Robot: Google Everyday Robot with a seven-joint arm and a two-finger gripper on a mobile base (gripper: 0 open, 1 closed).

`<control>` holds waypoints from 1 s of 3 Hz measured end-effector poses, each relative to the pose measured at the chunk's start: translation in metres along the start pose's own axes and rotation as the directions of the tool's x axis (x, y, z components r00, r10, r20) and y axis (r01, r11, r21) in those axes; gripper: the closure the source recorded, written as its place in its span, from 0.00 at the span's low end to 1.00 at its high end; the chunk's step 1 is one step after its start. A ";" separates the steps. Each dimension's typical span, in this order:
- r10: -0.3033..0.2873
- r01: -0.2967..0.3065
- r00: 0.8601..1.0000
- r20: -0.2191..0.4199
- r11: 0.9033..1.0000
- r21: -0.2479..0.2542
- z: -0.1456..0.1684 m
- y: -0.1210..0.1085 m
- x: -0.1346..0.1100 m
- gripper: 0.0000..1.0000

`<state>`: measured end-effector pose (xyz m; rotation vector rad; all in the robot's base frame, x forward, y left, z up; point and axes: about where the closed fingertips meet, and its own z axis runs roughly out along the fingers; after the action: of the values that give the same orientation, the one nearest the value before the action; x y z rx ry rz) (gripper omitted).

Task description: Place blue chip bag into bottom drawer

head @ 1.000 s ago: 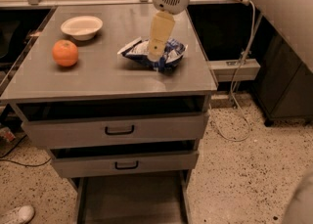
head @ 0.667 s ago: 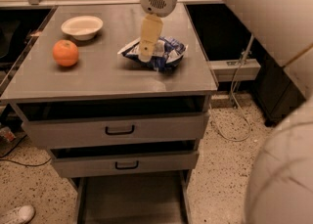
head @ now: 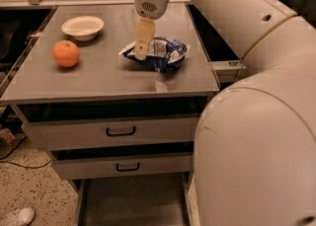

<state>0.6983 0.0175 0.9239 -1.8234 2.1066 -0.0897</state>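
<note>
Next, I grip the middle of the blue chip bag (head: 158, 52), pinching its crumpled foil between my fingers.
The blue chip bag (head: 165, 54), crumpled dark blue foil with white patches, lies on the grey cabinet top (head: 98, 79), right of centre. My gripper (head: 142, 48) hangs from the white wrist straight down over the bag's left end, at or just above its surface; I cannot tell whether it touches the bag. The bottom drawer (head: 132, 201) is pulled out at the foot of the cabinet, a shallow grey tray with a bare floor.
An orange fruit (head: 66, 53) and a white bowl (head: 83, 26) sit on the left of the cabinet top. Two grey drawers with black handles (head: 121, 131) stand shut above the bottom drawer. My large white arm fills the right side. A white shoe (head: 15, 216) lies on the floor.
My gripper has moved left from over the middle of the bag to its left end and dropped slightly. The bag, orange and bowl have not moved.
</note>
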 end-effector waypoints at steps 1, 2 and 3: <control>0.010 -0.010 1.000 -0.022 1.000 -0.025 0.029 -0.011 0.006 0.00; 0.018 -0.020 0.999 -0.045 0.999 -0.046 0.053 -0.015 0.019 0.00; 0.034 -0.039 0.997 -0.072 0.996 -0.075 0.074 -0.009 0.044 0.00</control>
<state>0.7250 -0.0137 0.8470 -1.8492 2.2197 -0.0661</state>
